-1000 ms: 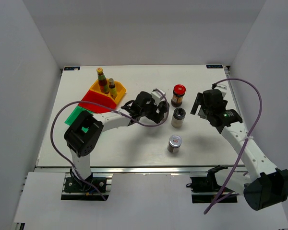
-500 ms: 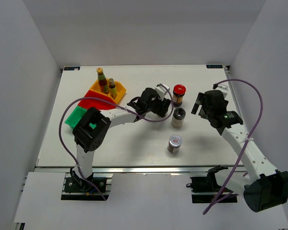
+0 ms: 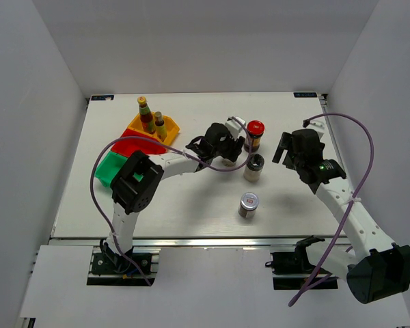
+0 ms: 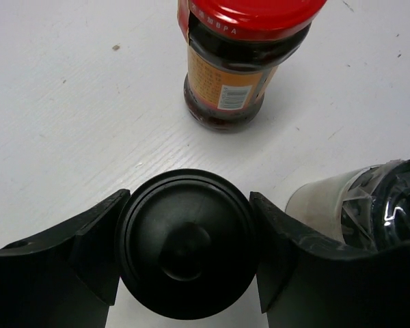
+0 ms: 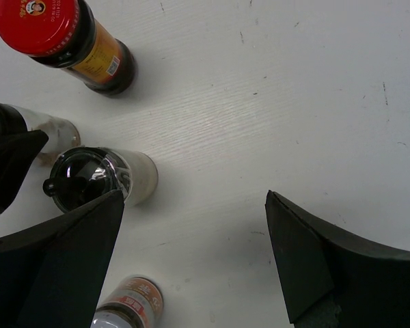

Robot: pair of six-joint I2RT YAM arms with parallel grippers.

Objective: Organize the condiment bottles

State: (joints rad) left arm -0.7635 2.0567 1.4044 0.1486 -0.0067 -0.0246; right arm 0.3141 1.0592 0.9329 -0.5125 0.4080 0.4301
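Note:
My left gripper will put the black-capped shaker down in the red tray (image 3: 134, 145) between the yellow and green trays.
In the left wrist view, my left gripper (image 4: 189, 198) is shut on a black-capped shaker (image 4: 184, 246), with a finger pressed against each side of its cap. From above, this gripper (image 3: 234, 141) sits just left of the red-capped dark jar (image 3: 255, 134). That jar (image 4: 232, 61) stands to the right of the held shaker and a little farther back. A second black-capped shaker (image 3: 253, 167) stands right of it, and a silver-lidded jar (image 3: 249, 204) stands nearer the front. My right gripper (image 5: 191, 205) hangs open over bare table, to the right of the second shaker (image 5: 99, 179). Two slim sauce bottles (image 3: 150, 119) stand in the yellow tray.
The yellow tray (image 3: 171, 130), red tray (image 3: 131, 145) and green tray (image 3: 108, 169) sit in a diagonal row at the back left. White walls enclose the table on three sides. A purple cable (image 3: 359, 137) loops over the right arm.
My left gripper moved right toward the red-capped jar and its jaws closed onto the black-capped shaker. The right arm has barely moved.

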